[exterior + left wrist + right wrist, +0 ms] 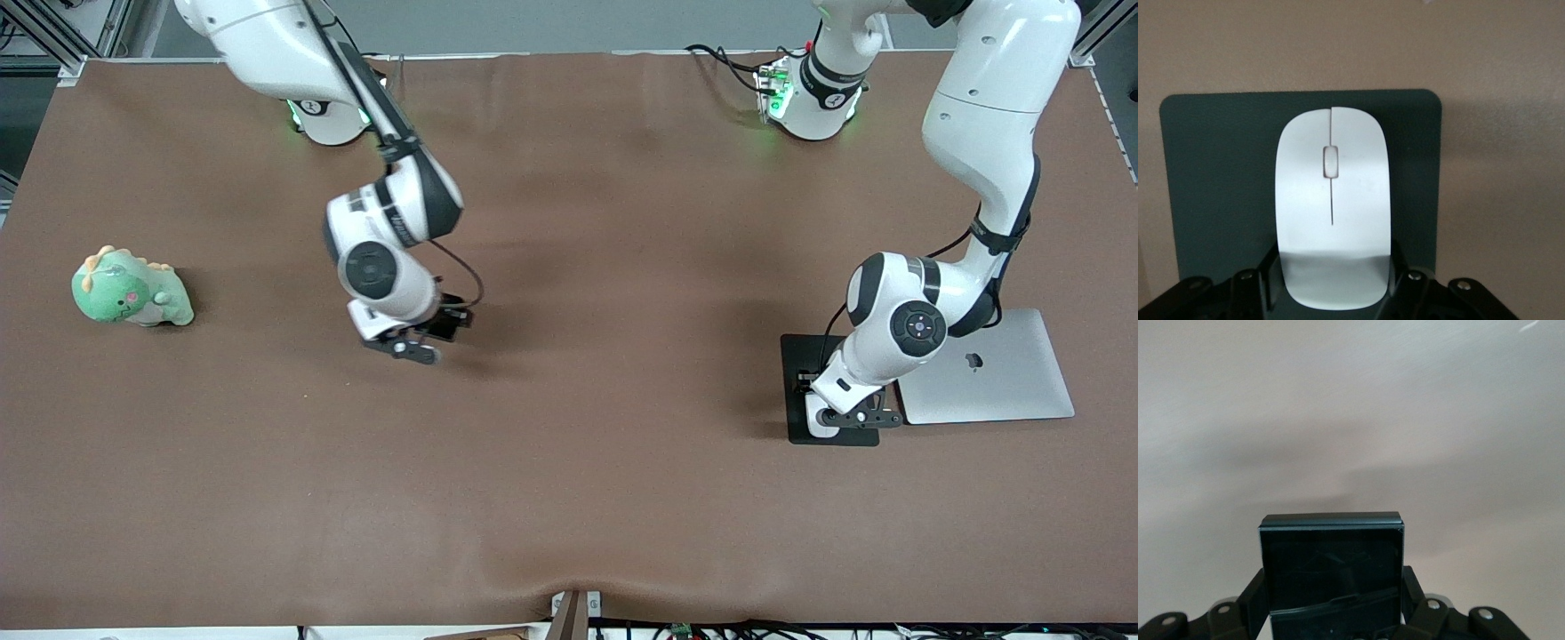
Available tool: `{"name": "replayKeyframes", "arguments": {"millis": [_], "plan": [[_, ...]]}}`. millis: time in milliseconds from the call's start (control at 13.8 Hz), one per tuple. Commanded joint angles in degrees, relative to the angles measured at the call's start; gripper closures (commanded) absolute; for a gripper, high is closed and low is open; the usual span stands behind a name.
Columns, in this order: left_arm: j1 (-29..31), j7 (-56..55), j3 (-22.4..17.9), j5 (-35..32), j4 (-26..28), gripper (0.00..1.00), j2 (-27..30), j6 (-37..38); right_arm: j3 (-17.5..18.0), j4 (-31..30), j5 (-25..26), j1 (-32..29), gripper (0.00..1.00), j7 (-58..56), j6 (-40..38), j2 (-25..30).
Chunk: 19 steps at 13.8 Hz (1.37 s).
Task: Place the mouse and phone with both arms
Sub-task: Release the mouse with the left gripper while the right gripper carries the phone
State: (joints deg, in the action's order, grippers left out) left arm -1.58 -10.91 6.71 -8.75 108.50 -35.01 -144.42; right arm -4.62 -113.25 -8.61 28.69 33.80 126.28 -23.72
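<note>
The black phone, now held above the table, will be let go by my right gripper on the bare brown table (279, 300) beside the green dinosaur plush.
The white mouse (815, 423) sits between my left gripper's (836, 414) fingers, low on or just over the dark mat (800, 356) at the left arm's end of the table; I cannot tell whether it rests there. In the left wrist view the mouse (1331, 200) lies lengthwise over the mat (1211, 173), with the left gripper (1333, 280) shut on its sides. My right gripper (434, 335) holds the black phone (449, 325) above the bare brown table. In the right wrist view the right gripper (1333, 607) is shut on the phone (1331, 567).
A closed silver laptop (987, 369) lies beside the mat, toward the left arm's end. A green dinosaur plush (129, 289) stands at the right arm's end of the table. A brown cloth (569, 498) covers the whole table.
</note>
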Motion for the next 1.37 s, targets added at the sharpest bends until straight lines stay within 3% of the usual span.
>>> {"name": "replayKeyframes", "arguments": {"millis": [0,289,940,1302], "plan": [[0.08,0.9,0.05,0.14,-0.65,0.0,1.08,0.1,1.02,-8.03,0.96,-5.82,1.0,-6.1,1.24,5.18],[0.08,0.89,0.14,0.14,-0.48,0.0,5.9,6.15,0.84,-14.44,1.4,-11.8,1.0,-16.28,6.69,6.58],[1.57,1.25,0.67,1.1,-1.0,0.0,23.13,24.43,-1.01,-18.14,1.57,-27.98,1.0,-40.56,6.96,6.94],[1.49,3.69,2.51,4.87,-8.81,0.0,28.41,42.0,-2.24,-23.59,2.72,-30.09,1.0,-42.76,14.15,6.41]]}}
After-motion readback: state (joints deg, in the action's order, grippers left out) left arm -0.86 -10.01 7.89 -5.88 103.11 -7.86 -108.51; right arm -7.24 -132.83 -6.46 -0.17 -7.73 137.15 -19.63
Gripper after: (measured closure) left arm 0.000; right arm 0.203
